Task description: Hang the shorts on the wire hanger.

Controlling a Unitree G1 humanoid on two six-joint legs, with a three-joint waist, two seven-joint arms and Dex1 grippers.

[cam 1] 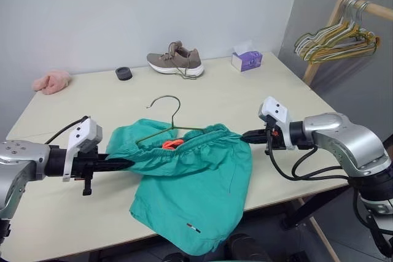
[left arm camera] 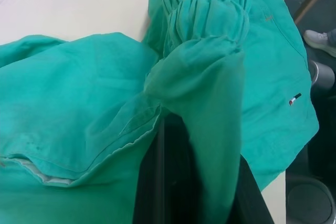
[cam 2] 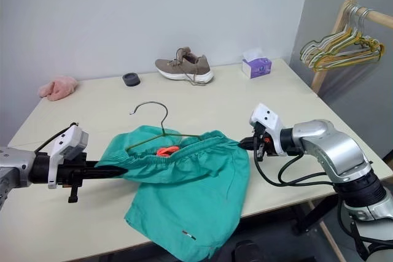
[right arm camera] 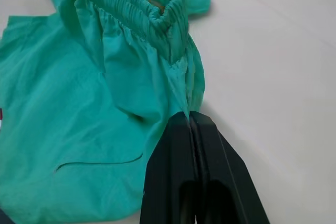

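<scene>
My right gripper will open and take the waistband's corner [right arm camera: 170,48] at the hanger's end before lifting, because it pinches only side cloth below the waistband.
The teal-green shorts [cam 1: 196,182] hang stretched between my two grippers above the table's front, legs drooping past the edge. My left gripper [cam 1: 126,163] is shut on the left end of the gathered waistband. At the right end my right gripper [cam 1: 245,135] is shut just below the waistband, its fingers [right arm camera: 197,145] pinching the fabric. The thin olive wire hanger [cam 1: 164,121] is up off the table with its hook pointing away from me. Its lower part sits inside the waistband opening, beside an orange tag [cam 1: 172,144]; the fabric hides the rest.
A beige table [cam 1: 92,108] carries a brown shoe [cam 1: 175,61], a purple tissue box [cam 1: 246,59], a small black ring [cam 1: 124,73] and a pink cloth [cam 1: 51,81] along its back. A wooden rail with bunched hangers [cam 1: 336,38] stands at the right.
</scene>
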